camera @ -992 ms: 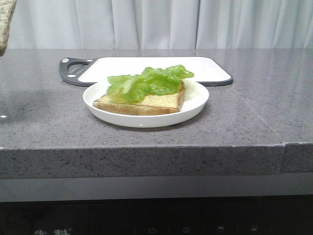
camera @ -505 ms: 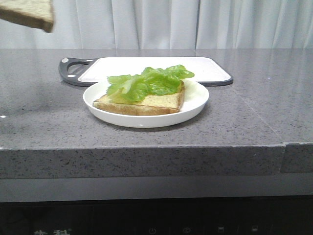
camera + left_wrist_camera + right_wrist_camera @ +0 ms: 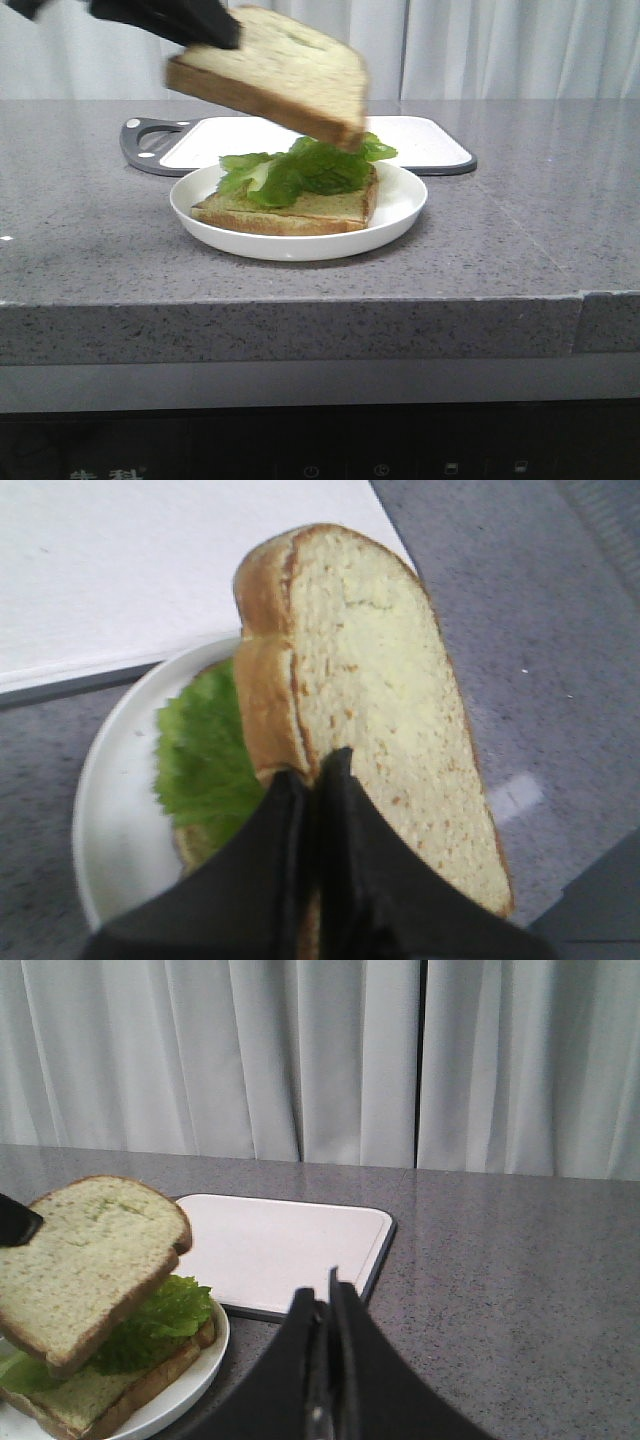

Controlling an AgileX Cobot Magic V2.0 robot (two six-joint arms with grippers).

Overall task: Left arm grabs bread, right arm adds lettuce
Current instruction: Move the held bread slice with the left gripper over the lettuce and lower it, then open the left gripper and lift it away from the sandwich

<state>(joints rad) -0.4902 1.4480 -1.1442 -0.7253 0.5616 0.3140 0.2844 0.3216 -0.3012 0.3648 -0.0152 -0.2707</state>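
Next, my left gripper lets go of the bread on top of the bright green lettuce (image 3: pixel 308 146), over the lower slice.
My left gripper (image 3: pixel 215 32) (image 3: pixel 312 770) is shut on the bread (image 3: pixel 275 72) (image 3: pixel 365 680) (image 3: pixel 85 1250), a pale speckled slice with brown crust. The slice hangs tilted in the air just above the white plate (image 3: pixel 400 215) (image 3: pixel 110 810) (image 3: pixel 195 1390). The bright green lettuce (image 3: pixel 305 165) (image 3: pixel 205 755) (image 3: pixel 160 1320) lies on a plain lower slice on that plate. The bread's low far corner is close over the lettuce. My right gripper (image 3: pixel 322 1300) is shut with nothing in it, off to the right of the plate; it is out of the front view.
A white cutting board with a dark rim and handle (image 3: pixel 430 140) (image 3: pixel 280 1245) (image 3: pixel 130 570) lies just behind the plate. The grey stone counter (image 3: pixel 520 220) (image 3: pixel 520 1290) ends in a front edge near the camera. White curtains (image 3: pixel 330 1060) hang behind.
The left gripper has carried the bread from the upper left corner rightward and down, to just above the plate and lettuce. Plate, lettuce and lower slice have not moved.
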